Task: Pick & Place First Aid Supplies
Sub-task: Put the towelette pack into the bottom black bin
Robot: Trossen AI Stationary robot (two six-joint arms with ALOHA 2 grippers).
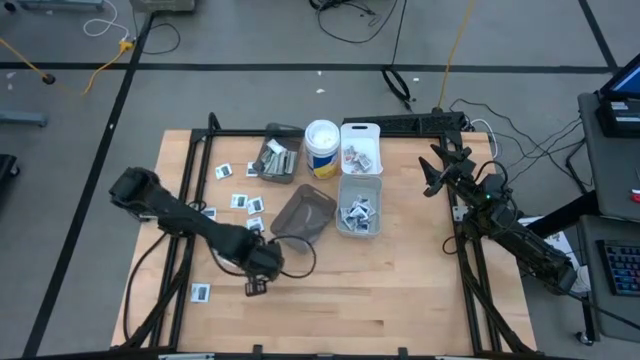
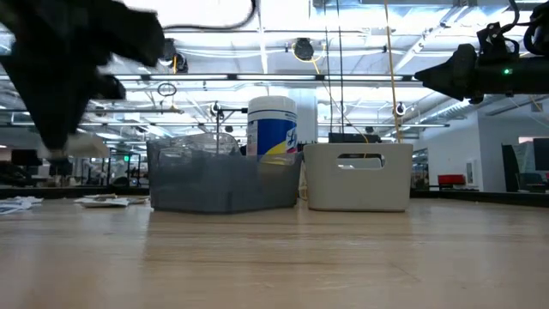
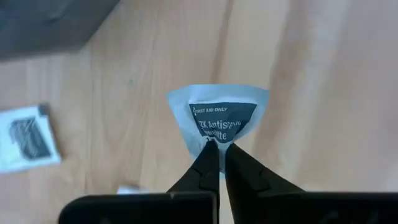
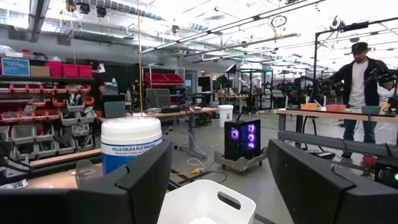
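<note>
The left gripper will release the first aid packet inside the smoky bin (image 1: 308, 220), beside the light gray bin that has packets in it.
My left gripper (image 1: 256, 286) hangs over the table's near left part, pointing down, shut on one first aid packet (image 3: 217, 115), a white square with a dark printed panel. Other packets lie flat on the wood: one near the left edge (image 1: 201, 291), several farther back (image 1: 240, 201), and one beside the held packet in the left wrist view (image 3: 25, 137). In the low view the left gripper (image 2: 60, 150) is a dark blur at the left. My right gripper (image 1: 435, 172) waits open at the far right, raised, with nothing between its fingers (image 4: 143, 180). My left gripper pinches the packet's edge (image 3: 214, 138) between its two fingertips, coming from above and pointing down. The packet bows into a cupped shape around the tips. It hangs clear of the wood, printed face toward the camera.
A smoky bin (image 1: 303, 212), a light gray bin holding packets (image 1: 360, 207), a white bin (image 1: 360, 147), a dark grey bin (image 1: 277, 158) and a white tub (image 1: 321, 148) crowd the table's far middle. Bare wood lies along the near edge and to the right.
</note>
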